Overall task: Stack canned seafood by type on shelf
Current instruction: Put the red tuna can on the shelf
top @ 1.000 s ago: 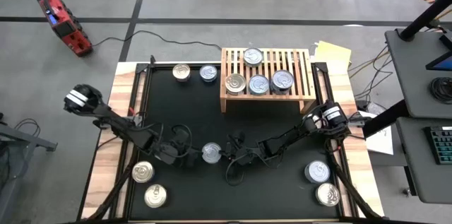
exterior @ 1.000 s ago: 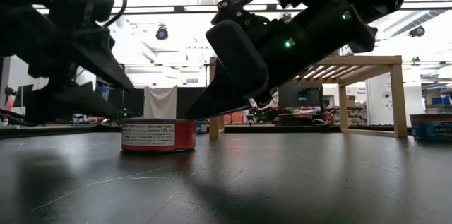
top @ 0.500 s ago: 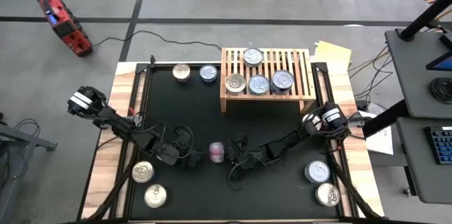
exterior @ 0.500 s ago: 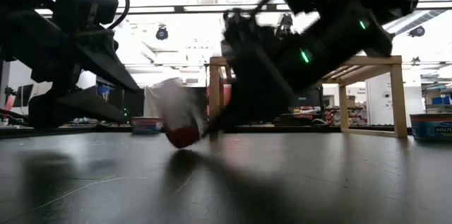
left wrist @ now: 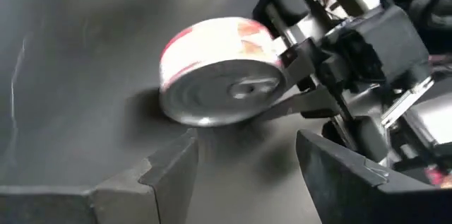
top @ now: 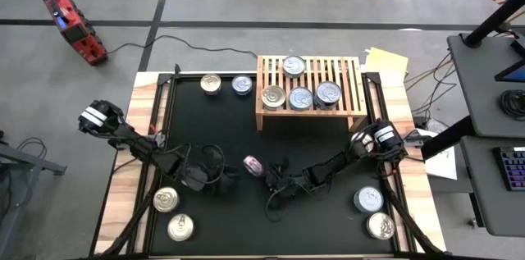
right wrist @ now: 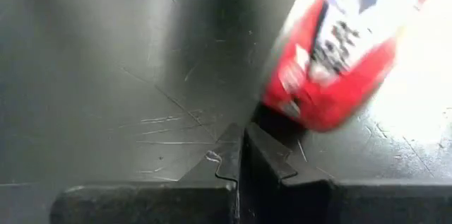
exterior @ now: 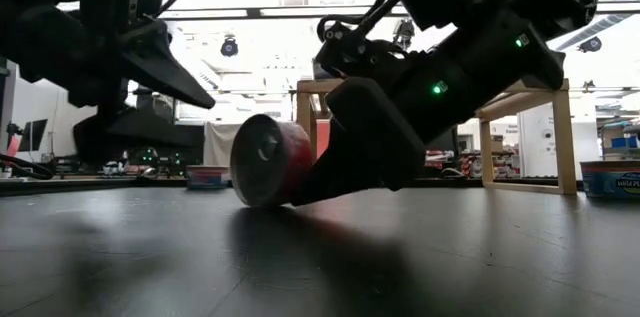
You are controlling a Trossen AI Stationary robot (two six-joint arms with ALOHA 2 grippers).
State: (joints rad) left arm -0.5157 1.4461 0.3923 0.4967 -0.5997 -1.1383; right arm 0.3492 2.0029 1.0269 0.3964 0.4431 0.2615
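Note:
The red can leans on edge against the right gripper's shut fingers, so the robot's right gripper should open above the can and pinch its lid and base (exterior: pixel 258 160).
A red-sided can (top: pixel 253 164) stands tipped up on its edge on the black mat (top: pixel 221 129), its silver lid (left wrist: pixel 222 97) facing my left gripper. My right gripper (exterior: pixel 322 175) is shut and wedged against the can from the table's right. My left gripper (left wrist: pixel 244 160) hovers open just left of the can (exterior: pixel 268 161), touching nothing. At the far side the wooden shelf (top: pixel 349 67) carries several silver-lidded cans on its slats. My right gripper pushes its shut fingers (right wrist: pixel 248 155) under the raised side of the red can (right wrist: pixel 318 104), slanting down from the table's right. The can leans tilted on the fingers, with its lower rim (exterior: pixel 250 197) on the mat.
Two cans (top: pixel 211 84) (top: pixel 241 85) sit on the mat left of the shelf, two (top: pixel 166 199) (top: pixel 180 227) at the near left, two (top: pixel 368 200) (top: pixel 380 225) at the near right. Open mat lies between the shelf and the grippers.
The red can lay flat on the mat between the grippers. My right gripper's shut fingers have gone under its right side, and the can has tipped up onto its edge, lid toward my left gripper. My left gripper has rolled and tipped in place.

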